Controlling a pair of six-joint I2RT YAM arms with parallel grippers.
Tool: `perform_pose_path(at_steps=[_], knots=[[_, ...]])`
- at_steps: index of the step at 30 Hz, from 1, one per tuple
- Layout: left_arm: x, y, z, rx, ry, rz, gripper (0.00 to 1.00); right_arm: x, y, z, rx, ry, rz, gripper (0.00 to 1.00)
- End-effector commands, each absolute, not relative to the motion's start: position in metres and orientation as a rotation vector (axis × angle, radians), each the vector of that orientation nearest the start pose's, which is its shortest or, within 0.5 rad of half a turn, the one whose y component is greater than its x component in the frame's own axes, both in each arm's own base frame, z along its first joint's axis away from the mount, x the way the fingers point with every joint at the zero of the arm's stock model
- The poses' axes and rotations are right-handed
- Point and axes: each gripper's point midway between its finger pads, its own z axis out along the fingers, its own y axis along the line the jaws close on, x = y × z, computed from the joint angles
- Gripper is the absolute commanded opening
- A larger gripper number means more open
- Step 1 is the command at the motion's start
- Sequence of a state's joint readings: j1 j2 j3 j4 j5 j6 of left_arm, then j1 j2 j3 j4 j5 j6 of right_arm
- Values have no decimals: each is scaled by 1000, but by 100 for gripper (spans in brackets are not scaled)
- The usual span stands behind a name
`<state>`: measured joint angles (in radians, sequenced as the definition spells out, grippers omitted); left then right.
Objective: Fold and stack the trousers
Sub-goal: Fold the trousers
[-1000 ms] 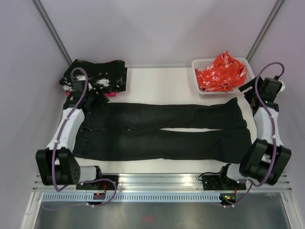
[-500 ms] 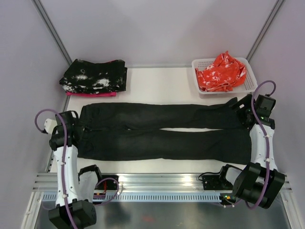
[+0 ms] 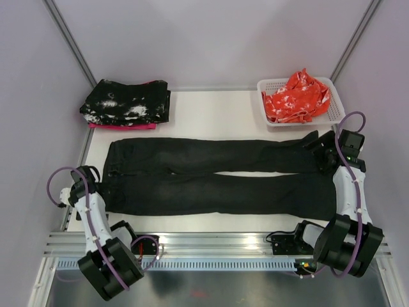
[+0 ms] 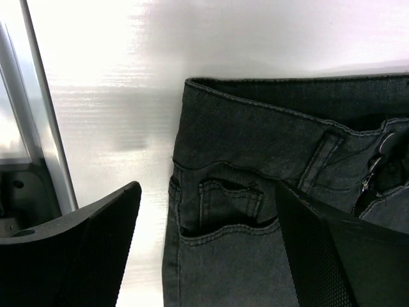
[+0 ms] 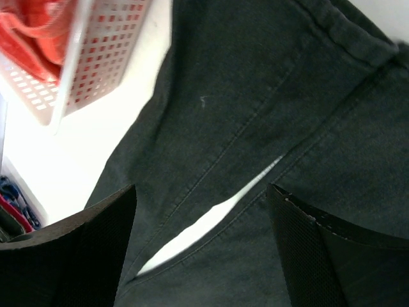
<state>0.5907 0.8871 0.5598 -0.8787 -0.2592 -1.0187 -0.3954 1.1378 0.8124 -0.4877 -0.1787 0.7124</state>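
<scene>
Next, my right gripper closes on the near leg's outer edge [image 3: 318, 217], close to its hem, to fold the black trousers leg over leg.
The black trousers [image 3: 217, 176] lie flat across the table, with the waist at the left and the leg ends at the right. The two legs run side by side with a narrow gap between them. My left gripper [image 3: 97, 184] hovers open at the near-left corner of the waist. In the left wrist view the left gripper [image 4: 208, 192] has its fingers on either side of the front pocket of the trousers [image 4: 255, 134], holding nothing. My right gripper [image 3: 324, 155] stands open over the leg ends. In the right wrist view the right gripper [image 5: 201, 192] straddles the gap between the legs of the trousers [image 5: 255, 77].
A folded black cloth speckled with white [image 3: 126, 102] sits on a pink layer at the back left. A white basket [image 3: 333, 105] holding orange-red cloth [image 3: 295, 96] stands at the back right, close to the right gripper. A metal rail [image 4: 38, 128] runs along the table's left edge.
The left arm drew back from the waist's far corner to its near-left corner. The right gripper moved from beside the basket to over the leg ends. The trousers have not moved.
</scene>
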Motion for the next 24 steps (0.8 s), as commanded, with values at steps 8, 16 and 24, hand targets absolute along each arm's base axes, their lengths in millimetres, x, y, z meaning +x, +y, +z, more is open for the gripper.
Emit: perform_pose_path(at_steps=[8,16,24], knots=[[143,97,11,-2057,1839,167,81,255,-77,118,1531,2017,166,90],[153,109,12,-2010,1884,200,42,188,-100,89,1726,2022,-214,93],[154,107,9,-2011,1939,197,12,152,-96,53,1897,2039,-274,93]])
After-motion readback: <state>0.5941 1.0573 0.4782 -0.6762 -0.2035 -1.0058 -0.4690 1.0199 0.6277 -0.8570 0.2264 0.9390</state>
